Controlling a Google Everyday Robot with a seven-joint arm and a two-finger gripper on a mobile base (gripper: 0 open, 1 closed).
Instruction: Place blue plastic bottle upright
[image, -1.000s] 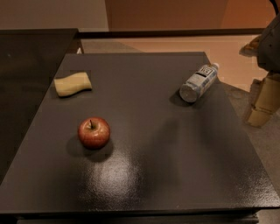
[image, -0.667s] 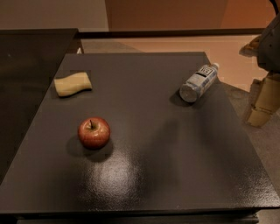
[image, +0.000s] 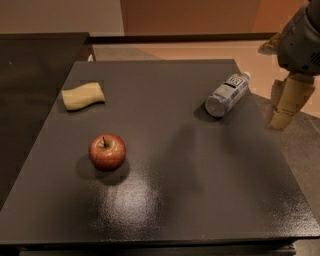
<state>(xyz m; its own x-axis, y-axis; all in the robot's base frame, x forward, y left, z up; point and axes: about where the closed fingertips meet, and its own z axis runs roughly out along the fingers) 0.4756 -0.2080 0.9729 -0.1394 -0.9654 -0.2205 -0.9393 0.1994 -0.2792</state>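
Note:
The blue plastic bottle's base must stay free to stand on the table, so next I close my gripper on the white cap end (image: 242, 78) of that bottle.
The blue plastic bottle (image: 228, 94) lies on its side near the right edge of the dark table (image: 190, 200), with its white cap pointing to the far right and its base toward me. My gripper (image: 281, 120) hangs off the table's right edge, to the right of the bottle and apart from it, above the floor. It holds nothing that I can see.
A red apple (image: 107, 151) stands left of the table's centre. A pale yellow sponge (image: 82, 96) lies at the far left. A second dark surface (image: 30, 90) adjoins the table on the left. The floor (image: 300, 155) lies beyond the right edge.

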